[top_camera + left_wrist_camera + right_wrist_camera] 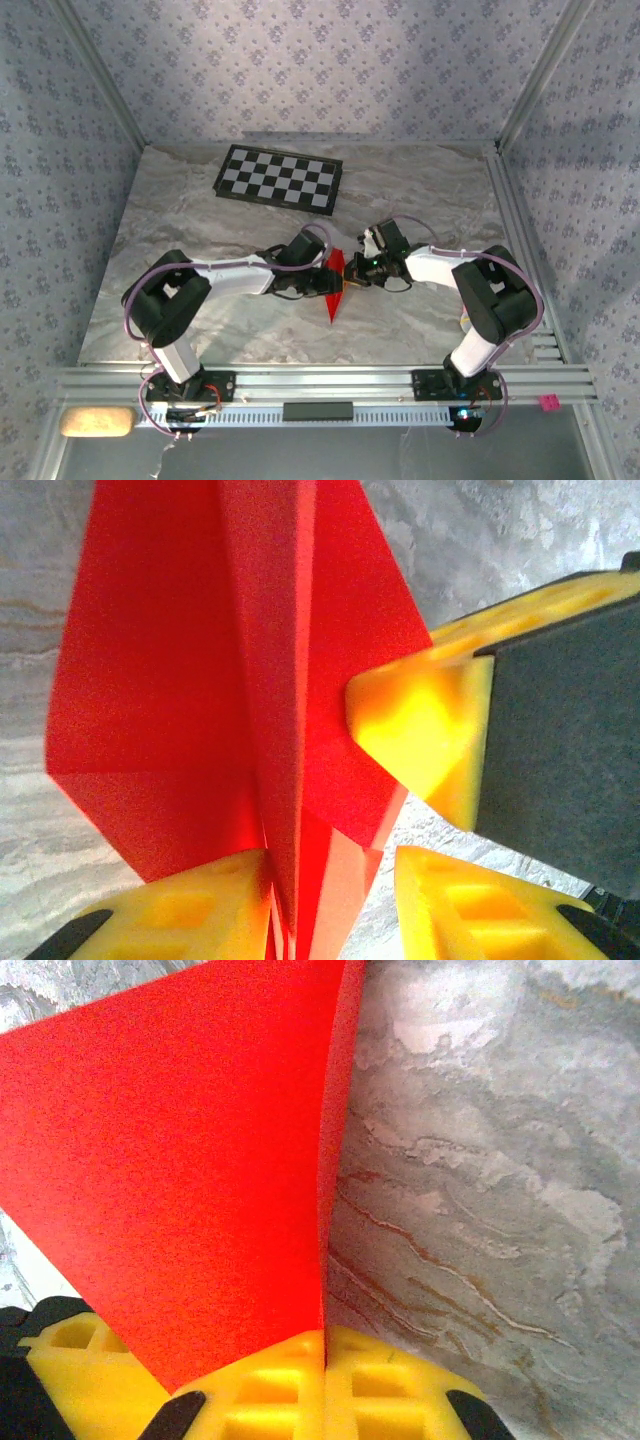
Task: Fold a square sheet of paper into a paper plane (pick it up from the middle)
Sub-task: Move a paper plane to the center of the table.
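Note:
The plane's middle fold rests against one finger of my left gripper, so I should center that gripper again and pinch the fold (pixel 286 855) before my right gripper opens.
The red paper plane (pixel 335 285) stands on edge between both grippers in the middle of the table, its point toward the near edge. My right gripper (pixel 352 270) is shut on its folded layers; in the right wrist view the red sheet (pixel 200 1160) rises straight out of the closed yellow fingertips (pixel 325 1345). My left gripper (pixel 322 268) is open around the plane. In the left wrist view the creased paper (pixel 200 680) lies against the left finger (pixel 190 910), while the other finger (pixel 480 910) stands apart with table showing in the gap. The right gripper's yellow finger (pixel 420 730) presses the paper from the right.
A black-and-white checkerboard (pixel 280 178) lies flat at the back of the marbled table (pixel 200 210). Aluminium rails (pixel 320 385) run along the near edge, more rails (pixel 525 250) along the right side. Patterned walls close in the back and both sides.

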Controlling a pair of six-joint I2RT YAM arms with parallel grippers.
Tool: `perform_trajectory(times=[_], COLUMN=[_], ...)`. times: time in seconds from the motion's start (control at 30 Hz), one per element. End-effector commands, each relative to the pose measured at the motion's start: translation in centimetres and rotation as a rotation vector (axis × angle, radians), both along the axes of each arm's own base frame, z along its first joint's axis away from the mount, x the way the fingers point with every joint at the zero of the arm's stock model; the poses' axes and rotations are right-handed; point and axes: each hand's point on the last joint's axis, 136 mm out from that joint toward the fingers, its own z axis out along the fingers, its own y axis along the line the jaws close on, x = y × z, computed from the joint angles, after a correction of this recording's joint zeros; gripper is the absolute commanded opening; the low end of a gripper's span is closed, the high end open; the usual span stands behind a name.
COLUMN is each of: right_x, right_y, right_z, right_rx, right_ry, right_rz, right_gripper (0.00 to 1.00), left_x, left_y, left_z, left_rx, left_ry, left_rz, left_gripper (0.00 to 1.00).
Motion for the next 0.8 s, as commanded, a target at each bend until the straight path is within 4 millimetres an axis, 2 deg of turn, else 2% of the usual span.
perform_trajectory(times=[0.0, 0.43, 0.77], right_x=[-0.3, -0.3, -0.2], right_y=[-0.1, 0.0, -0.1], right_z=[-0.2, -0.2, -0.1], right_rx=[0.015, 0.021, 0.021], right_ry=[0.028, 0.030, 0.028], right_rz=[-0.009, -0.009, -0.010], right_gripper=[0.01, 0.01, 0.01], left_x=[0.1, 0.0, 0.0], left_y=[-0.4, -0.3, 0.1], left_z=[0.8, -0.3, -0.5], left_rx=[0.019, 0.104, 0.147], left_ry=[-0.027, -0.033, -0.042], left_rz=[-0.025, -0.038, -0.044], left_gripper=[0.38, 0.36, 0.26])
